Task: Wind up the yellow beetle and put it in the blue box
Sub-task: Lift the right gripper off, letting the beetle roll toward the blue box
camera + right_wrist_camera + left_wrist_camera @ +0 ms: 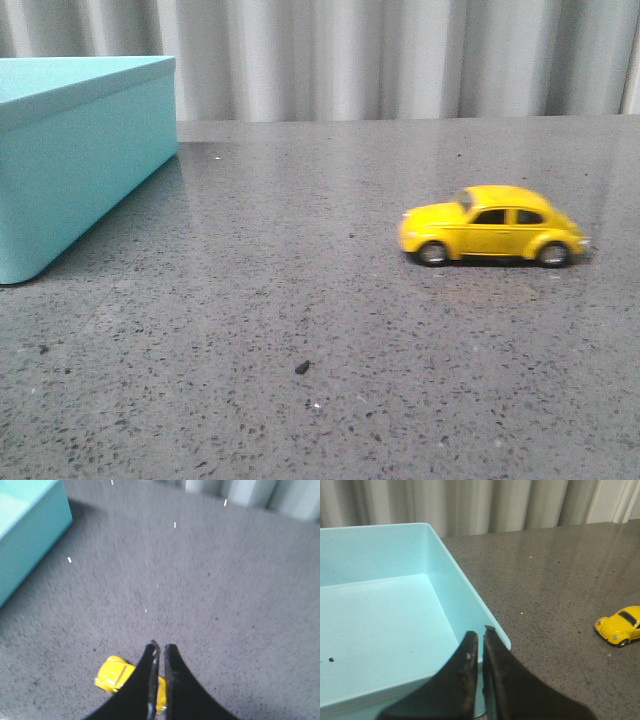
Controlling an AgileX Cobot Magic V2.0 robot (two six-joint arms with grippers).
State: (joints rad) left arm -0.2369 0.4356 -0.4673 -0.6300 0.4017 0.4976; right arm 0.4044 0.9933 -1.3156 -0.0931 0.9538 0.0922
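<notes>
The yellow beetle belongs in the blue box, so it is next for my left gripper to go to and close on the sides of its cabin [513, 220] [631, 618].
The yellow beetle [492, 226] stands on its wheels on the grey table, right of centre, side-on with its nose to the left. It also shows in the left wrist view [620, 625] and, partly hidden behind the fingers, in the right wrist view [115, 675]. The blue box [70, 155] stands open at the far left; its inside is empty [380, 625]. My left gripper [481, 633] is shut and empty above the box's near corner. My right gripper [161, 649] is shut and empty, hovering above the beetle. Neither gripper shows in the front view.
The grey speckled table [300, 300] runs back to a pale pleated curtain [400, 55]. A small dark speck [302, 367] lies on the table near the front.
</notes>
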